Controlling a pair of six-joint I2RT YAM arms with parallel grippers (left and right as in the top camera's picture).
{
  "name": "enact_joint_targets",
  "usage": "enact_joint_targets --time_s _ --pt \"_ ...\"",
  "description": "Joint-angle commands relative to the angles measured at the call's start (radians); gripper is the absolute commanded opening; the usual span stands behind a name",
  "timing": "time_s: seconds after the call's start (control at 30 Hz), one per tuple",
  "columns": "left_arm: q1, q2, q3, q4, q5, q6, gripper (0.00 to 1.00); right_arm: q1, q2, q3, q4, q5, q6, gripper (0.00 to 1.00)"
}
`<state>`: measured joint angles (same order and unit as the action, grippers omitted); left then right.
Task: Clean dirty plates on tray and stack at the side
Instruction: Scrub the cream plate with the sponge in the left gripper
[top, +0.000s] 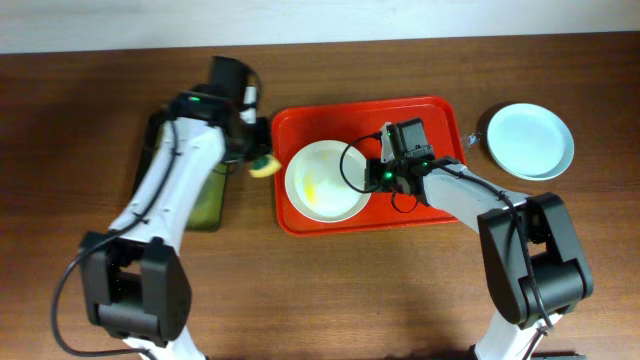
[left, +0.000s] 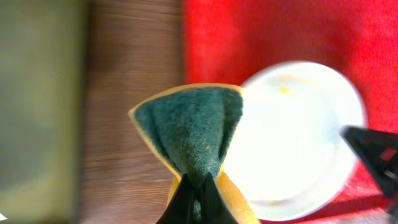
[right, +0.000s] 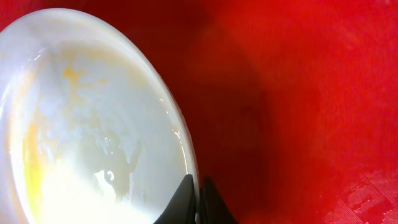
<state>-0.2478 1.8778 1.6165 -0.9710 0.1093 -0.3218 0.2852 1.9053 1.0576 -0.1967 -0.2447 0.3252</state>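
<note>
My left gripper needs to release the green and yellow sponge near the middle of the dark tray's olive-green inside (top: 186, 184). The sponge is now held just beside the tray.
A cream-white plate (top: 322, 182) with yellowish smears lies on the left part of the red tray (top: 420, 210). My right gripper (top: 372, 177) is shut on the plate's right rim (right: 186, 149), one finger on each side of it. My left gripper (top: 250, 160) is shut on a folded yellow sponge with a green scouring face (left: 193, 134), held just left of the tray and the plate (left: 292, 137). A clean pale blue-green plate (top: 530, 140) lies on the table right of the tray. A third plate is not visible.
A dark tray with an olive-green inside (top: 205, 200) lies at the left, under my left arm. The right half of the red tray (right: 311, 93) is bare. The wooden table (top: 330, 300) stretches toward the front.
</note>
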Motion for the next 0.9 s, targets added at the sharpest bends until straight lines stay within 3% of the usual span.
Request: enact_joint_targets --time_s 0.0,0.13,0.2,0.33,0.5,0.63,0.77,0.87 --pt "-0.118 0.051 0.002 0.056 0.022 -0.075 0.00 0.003 0.014 0.014 0.006 0.020 -0.007 0.04" --pt "-0.243 0.195 0.002 0.143 0.021 -0.226 0.00 0.003 0.014 0.014 0.006 0.021 -0.007 0.04" --pt "-0.286 0.255 0.002 0.200 -0.015 -0.229 0.00 0.003 0.014 0.014 0.006 0.021 -0.007 0.04" --pt "-0.344 0.290 0.002 0.143 -0.423 -0.311 0.00 0.002 0.014 0.014 0.006 0.021 -0.007 0.04" --pt "-0.338 0.289 0.002 0.041 -0.654 -0.315 0.00 0.002 0.014 0.014 0.007 0.021 -0.007 0.04" --pt "-0.339 0.239 0.044 0.032 -0.597 -0.315 0.00 0.002 0.014 0.014 0.007 0.021 -0.007 0.05" --pt "-0.339 0.190 0.063 0.119 -0.162 -0.344 0.00 0.002 0.014 0.014 0.006 0.021 -0.007 0.05" --pt "-0.359 0.240 0.036 0.148 -0.133 -0.344 0.00 0.002 0.014 0.014 0.003 0.021 -0.007 0.05"
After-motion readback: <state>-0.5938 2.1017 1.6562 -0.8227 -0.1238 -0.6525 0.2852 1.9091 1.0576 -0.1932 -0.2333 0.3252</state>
